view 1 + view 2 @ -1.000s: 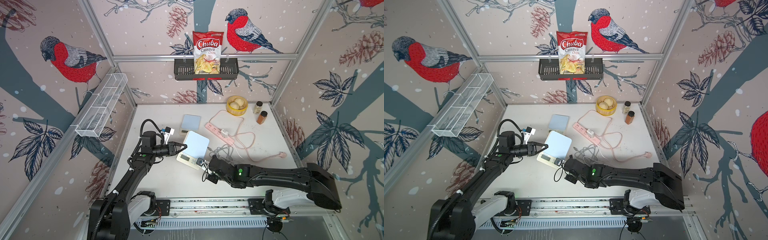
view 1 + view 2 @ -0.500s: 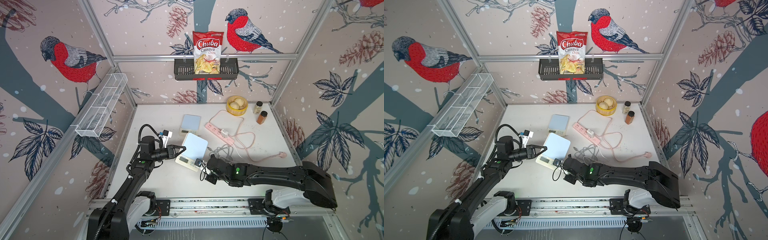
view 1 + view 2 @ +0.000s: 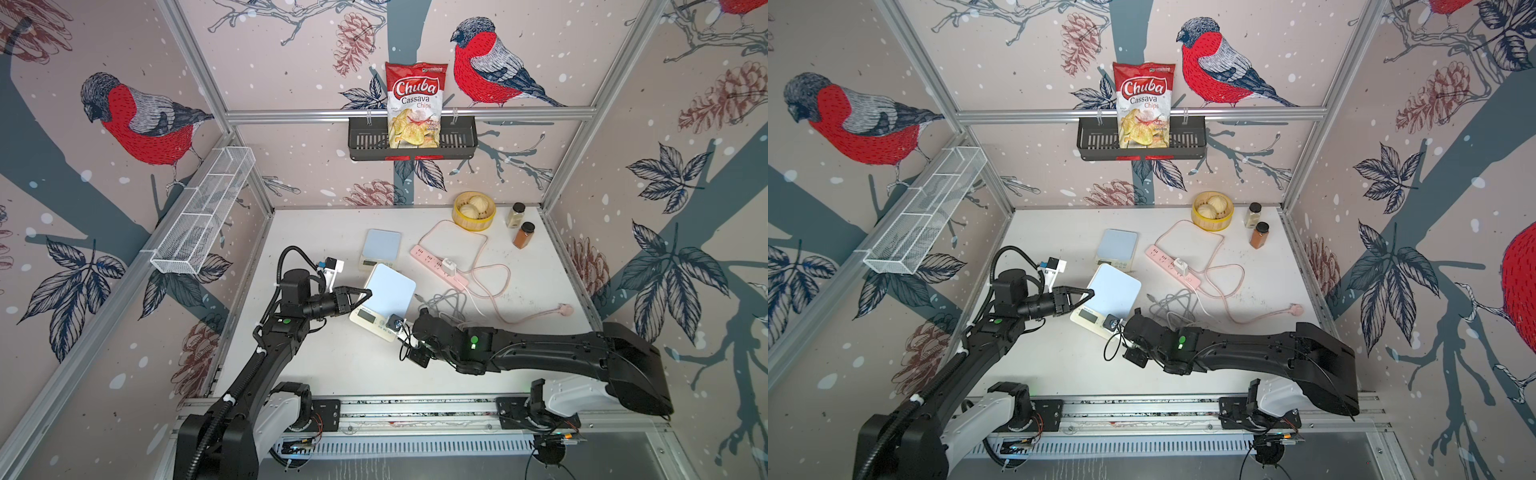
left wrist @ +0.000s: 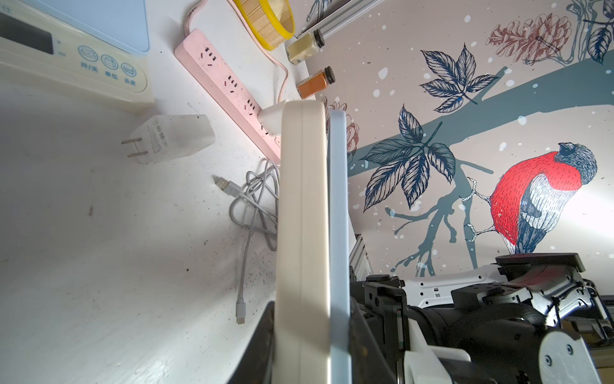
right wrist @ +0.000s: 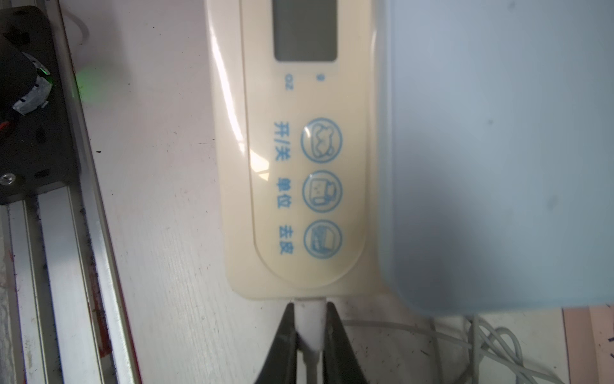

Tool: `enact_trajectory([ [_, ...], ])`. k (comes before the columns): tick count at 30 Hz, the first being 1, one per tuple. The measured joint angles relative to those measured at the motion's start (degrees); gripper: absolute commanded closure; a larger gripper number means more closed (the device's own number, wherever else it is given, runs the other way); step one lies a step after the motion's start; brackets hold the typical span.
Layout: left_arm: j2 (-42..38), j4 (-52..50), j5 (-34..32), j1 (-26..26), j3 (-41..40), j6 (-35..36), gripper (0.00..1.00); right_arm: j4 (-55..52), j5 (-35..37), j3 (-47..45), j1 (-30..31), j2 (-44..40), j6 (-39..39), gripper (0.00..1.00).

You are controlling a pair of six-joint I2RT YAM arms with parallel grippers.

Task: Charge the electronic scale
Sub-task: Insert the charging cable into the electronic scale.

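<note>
The robot's left gripper will set the electronic scale down on the open white table (image 3: 348, 320) in front of the second scale.
The electronic scale (image 3: 388, 291), a cream body with a pale blue platform, is held up tilted above the table's middle, also seen in a top view (image 3: 1115, 291). My left gripper (image 3: 365, 293) is shut on its left edge. In the left wrist view the scale (image 4: 310, 216) runs edge-on between the jaws of that gripper (image 4: 312, 352). My right gripper (image 5: 310, 311) is shut on a white cable plug (image 5: 310, 316). The plug's tip meets the long side of the scale (image 5: 299, 199) by the buttons. In both top views this gripper (image 3: 398, 326) (image 3: 1115, 323) is at the scale's near right corner.
A second scale (image 3: 381, 249) sits behind. A pink power strip (image 3: 440, 266) with a white charger (image 3: 448, 265) lies to the right, and a grey cable tangle (image 3: 444, 303) beside the right arm. A loose white adapter (image 4: 169, 138) lies below the raised scale. A yellow bowl (image 3: 473, 210) and two spice jars (image 3: 521, 226) stand at the back.
My right gripper has edged left toward the scale with the plug. The left arm's elbow has shifted a little while its grip on the scale stays.
</note>
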Motion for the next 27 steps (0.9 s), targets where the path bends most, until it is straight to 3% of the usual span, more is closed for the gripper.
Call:
enact_trajectory([
  [7, -2.73, 2.86, -1.70, -0.11, -3.41, -1.88, 1.00, -1.53, 0.35, 1.46, -0.31, 1.40, 1.62, 1.00],
  [17, -5.92, 8.55, -8.20, -4.70, -8.52, -5.73, 1.00, -7.23, 0.24, 3.45, -0.31, 4.00, 2.45, 1.00],
  [18, -5.99, 8.52, -8.35, -4.70, -8.48, -5.73, 1.00, -7.08, 0.33, 3.45, -0.13, 4.00, 2.45, 0.97],
  [20, -5.79, 6.80, -8.55, -4.66, -7.34, -5.35, 1.00, -6.71, 0.74, 3.45, 0.26, 4.00, 2.45, 0.70],
  [22, -5.22, 3.52, -8.11, -3.67, -5.44, -2.95, 1.00, -3.89, 1.07, 3.50, 0.39, 3.87, 2.29, 0.54],
  [24, -4.55, -1.16, -7.37, -1.20, -2.97, 0.59, 1.00, -0.42, 2.54, 3.39, 0.61, 2.69, 2.12, 0.46],
  [27, -3.04, -7.76, -7.02, 3.02, -0.09, 5.46, 1.00, 6.84, 3.39, 2.62, 0.61, -0.20, 2.62, 0.43],
])
